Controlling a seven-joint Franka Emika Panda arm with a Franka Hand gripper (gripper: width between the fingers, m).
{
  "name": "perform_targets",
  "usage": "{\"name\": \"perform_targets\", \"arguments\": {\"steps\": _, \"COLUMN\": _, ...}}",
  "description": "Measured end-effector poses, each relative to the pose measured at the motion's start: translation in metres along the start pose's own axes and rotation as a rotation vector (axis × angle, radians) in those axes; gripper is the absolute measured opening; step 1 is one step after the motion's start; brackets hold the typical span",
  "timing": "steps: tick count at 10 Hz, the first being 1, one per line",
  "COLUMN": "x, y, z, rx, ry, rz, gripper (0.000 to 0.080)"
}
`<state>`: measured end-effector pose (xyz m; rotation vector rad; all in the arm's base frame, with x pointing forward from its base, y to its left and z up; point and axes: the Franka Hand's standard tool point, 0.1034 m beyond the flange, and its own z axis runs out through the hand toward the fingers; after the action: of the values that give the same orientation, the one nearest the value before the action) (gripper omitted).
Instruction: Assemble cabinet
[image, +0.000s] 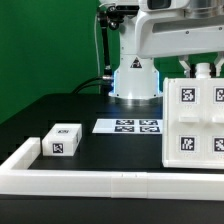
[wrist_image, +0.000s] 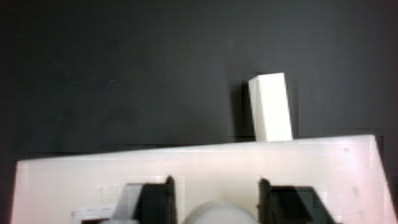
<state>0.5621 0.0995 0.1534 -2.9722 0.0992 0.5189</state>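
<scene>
The robot's gripper should set the cabinet down on the black table (image: 198, 172) close behind the long white rail.
The cabinet (image: 192, 122) is a tall white box-shaped unit with several black-and-white tags on its face. It is held just above the black table at the exterior view's right, just behind the rail. My gripper (image: 201, 70) comes down onto its top edge. In the wrist view the cabinet's white top (wrist_image: 107, 170) fills the near part of the picture. My gripper (wrist_image: 221, 200) has its dark fingers (wrist_image: 160, 200) on either side of a white part of the cabinet, closed against it. A small loose white box with tags (image: 62, 140) lies on the table at the exterior view's left.
A long low white rail (image: 100, 182) runs along the table's front and turns back at the exterior view's left. The marker board (image: 128, 126) lies flat before the robot's base (image: 135, 80). A narrow white bar (wrist_image: 269, 105) lies on the black table beyond the cabinet.
</scene>
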Motion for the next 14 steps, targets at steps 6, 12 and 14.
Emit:
{"name": "perform_targets", "arguments": {"steps": 6, "x": 0.018, "y": -0.001, "z": -0.004, "rx": 0.0, "ry": -0.026, "rz": -0.007, "gripper": 0.0216}}
{"name": "perform_targets", "arguments": {"steps": 12, "x": 0.034, "y": -0.002, "z": 0.004, "rx": -0.004, "ry": -0.01, "rz": -0.001, "gripper": 0.0216}}
{"name": "perform_targets", "arguments": {"steps": 14, "x": 0.034, "y": -0.002, "z": 0.004, "rx": -0.003, "ry": -0.01, "rz": -0.001, "gripper": 0.0216}}
